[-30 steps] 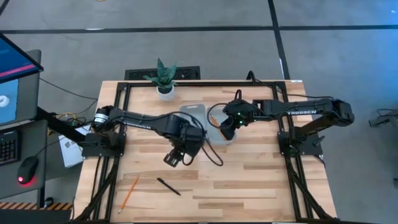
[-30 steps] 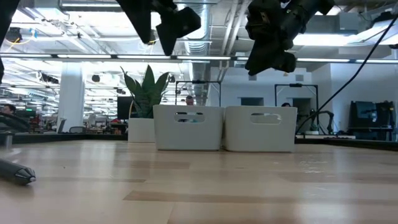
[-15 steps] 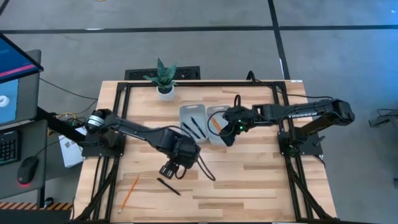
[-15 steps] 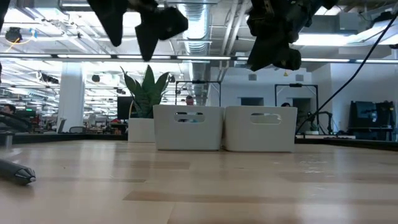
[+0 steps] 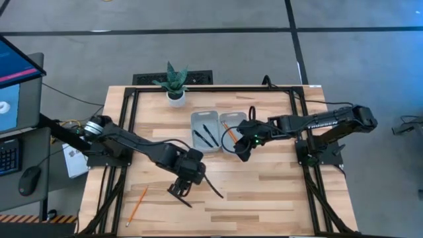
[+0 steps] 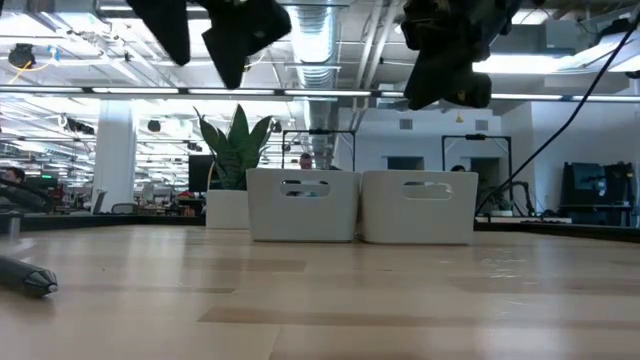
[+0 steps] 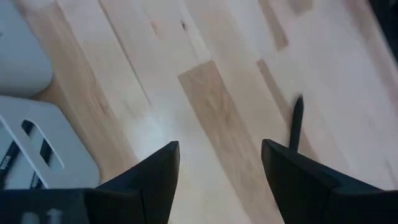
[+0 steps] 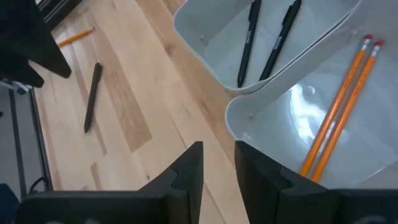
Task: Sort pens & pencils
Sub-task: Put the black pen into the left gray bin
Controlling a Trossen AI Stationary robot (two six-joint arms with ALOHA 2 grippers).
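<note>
I should next close my left gripper on the black pen's blunt end [image 5: 173, 194], nearer the orange pencil.
One black pen [image 7: 296, 121] lies flat on the wooden table near its front edge, and an orange pencil [image 5: 137, 203] lies to its left. My left gripper [image 7: 221, 180] hangs open above the table right beside that pen [image 5: 188, 203], pointing steeply down and touching nothing. Two pens [image 8: 264, 37] lie in the left white bin [image 5: 205, 131]. Two pencils [image 8: 339, 102] lie in the right white bin [image 5: 231, 125]. My right gripper [image 8: 219, 171] hovers just in front of the bins, with only a narrow gap between its fingers and nothing in it.
A potted plant [image 5: 175, 82] stands at the table's far edge, behind the bins. Black frame rails run along the table's left and right sides [image 5: 310, 185]. Bare wood stretches over the near right part of the table [image 5: 264, 198].
My left gripper has swung from the bins toward the table's near edge and sunk, ending over the loose pen; the left bin with its two pens is now uncovered. My right gripper has drawn a little toward the near edge, away from the bins.
</note>
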